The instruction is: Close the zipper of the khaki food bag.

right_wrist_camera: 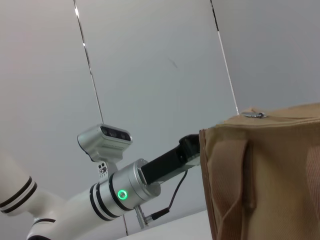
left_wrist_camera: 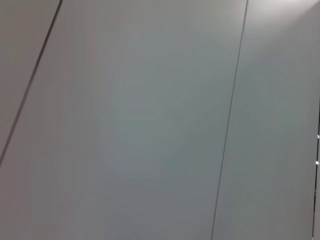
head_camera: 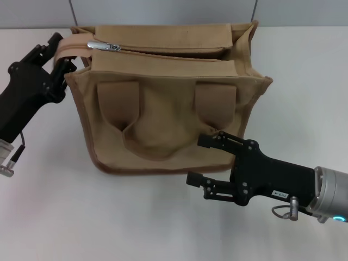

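Note:
The silver pull tab lies flat along the zipper, so my left gripper needs to regrasp the tan end flap point(head_camera: 74, 46) and raise it until the tab hangs free.
The khaki food bag point(head_camera: 163, 103) stands upright on the white table, its looped handle facing me. The zipper point(head_camera: 168, 54) runs along its top, and its silver pull tab point(head_camera: 103, 46) lies at the bag's left end. My left gripper point(head_camera: 61, 53) is at that left end, open around the bag's tan end flap. My right gripper point(head_camera: 198, 160) is open and empty, low in front of the bag's lower right corner and apart from it. The right wrist view shows the bag's side point(right_wrist_camera: 260, 175) and the pull tab point(right_wrist_camera: 255, 115) on top. The left wrist view shows only grey wall.
The white table point(head_camera: 81, 217) spreads around the bag. A grey panelled wall point(head_camera: 163, 11) stands behind it. The right wrist view shows my left arm point(right_wrist_camera: 125, 190) reaching behind the bag, and the left wrist camera point(right_wrist_camera: 105, 142).

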{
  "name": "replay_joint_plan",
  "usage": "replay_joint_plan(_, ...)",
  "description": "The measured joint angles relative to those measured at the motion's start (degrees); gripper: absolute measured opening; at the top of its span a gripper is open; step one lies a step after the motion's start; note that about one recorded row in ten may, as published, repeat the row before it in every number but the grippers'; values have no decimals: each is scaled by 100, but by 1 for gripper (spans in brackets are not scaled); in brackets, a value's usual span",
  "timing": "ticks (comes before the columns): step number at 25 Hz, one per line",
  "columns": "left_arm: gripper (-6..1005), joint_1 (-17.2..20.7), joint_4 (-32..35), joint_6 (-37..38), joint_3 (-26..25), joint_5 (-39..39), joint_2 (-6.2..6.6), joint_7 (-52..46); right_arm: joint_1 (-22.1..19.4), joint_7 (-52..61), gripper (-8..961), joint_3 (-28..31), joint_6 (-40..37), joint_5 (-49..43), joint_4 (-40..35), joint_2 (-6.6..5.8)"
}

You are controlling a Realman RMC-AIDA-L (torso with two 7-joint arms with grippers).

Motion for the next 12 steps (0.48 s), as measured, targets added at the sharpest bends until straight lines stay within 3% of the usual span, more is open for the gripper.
replay_joint_plan(9,410,11,93,-158,13,-34,7,-12,13,0,833,0,10,0,0,0)
replay_joint_plan(12,493,43,110,-106,16,-37,4,13,12,0,833,0,46,0,0,0)
